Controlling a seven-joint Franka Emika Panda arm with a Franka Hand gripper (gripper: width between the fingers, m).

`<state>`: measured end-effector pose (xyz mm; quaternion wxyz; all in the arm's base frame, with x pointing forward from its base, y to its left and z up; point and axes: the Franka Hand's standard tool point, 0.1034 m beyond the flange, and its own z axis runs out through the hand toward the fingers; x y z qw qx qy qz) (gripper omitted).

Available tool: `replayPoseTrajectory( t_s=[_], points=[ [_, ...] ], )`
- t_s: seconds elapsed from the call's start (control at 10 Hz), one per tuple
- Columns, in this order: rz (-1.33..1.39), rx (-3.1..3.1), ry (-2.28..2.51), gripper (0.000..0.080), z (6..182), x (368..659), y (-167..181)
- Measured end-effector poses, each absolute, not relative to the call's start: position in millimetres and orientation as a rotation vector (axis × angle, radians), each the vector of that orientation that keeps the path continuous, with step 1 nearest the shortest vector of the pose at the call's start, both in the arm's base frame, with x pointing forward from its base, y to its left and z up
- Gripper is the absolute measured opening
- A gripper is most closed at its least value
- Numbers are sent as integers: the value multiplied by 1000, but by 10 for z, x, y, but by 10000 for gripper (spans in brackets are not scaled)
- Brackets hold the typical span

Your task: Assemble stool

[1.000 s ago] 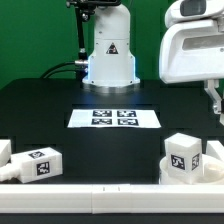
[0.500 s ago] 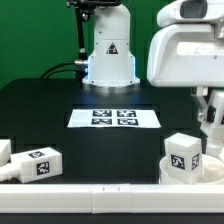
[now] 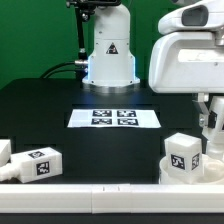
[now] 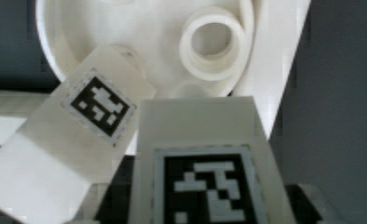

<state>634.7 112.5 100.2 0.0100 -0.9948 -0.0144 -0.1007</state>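
My gripper is holding the leg and will release it upright in the seat disc's round socket (image 3: 213, 168) (image 4: 212, 45), next to the standing leg.
The stool's round white seat disc (image 3: 171, 173) lies at the front on the exterior view's right, and one tagged leg (image 3: 183, 154) stands on it. My gripper (image 3: 211, 137) hangs just beyond that leg, over the disc's far side. In the wrist view my gripper (image 4: 206, 203) is shut on a second tagged leg (image 4: 206, 150), its dark fingers (image 4: 114, 201) flanking the block. Past the held leg I see the seat disc (image 4: 64, 30), a round socket (image 4: 210, 42) in it, and the standing leg (image 4: 95, 105) close beside the held one.
The marker board (image 3: 113, 118) lies mid-table. A loose tagged leg (image 3: 37, 163) lies at the front on the exterior view's left, with another white part (image 3: 4, 155) at the edge. The robot base (image 3: 108, 55) stands at the back. A white ledge (image 3: 100, 190) runs along the front.
The hand has come toward the exterior view's left and lower, down over the seat disc. In the last half second it has hardly moved. The grip stays shut.
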Motion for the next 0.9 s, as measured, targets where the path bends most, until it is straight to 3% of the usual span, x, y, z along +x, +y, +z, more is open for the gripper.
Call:
replayPoseTrajectory(
  t_s=[0.4, 0.9],
  points=[
    [-282, -3099, -28, 320, 801, 6250, 1231],
    [-301, -3098, -36, 320, 768, 6251, 1252]
  ],
)
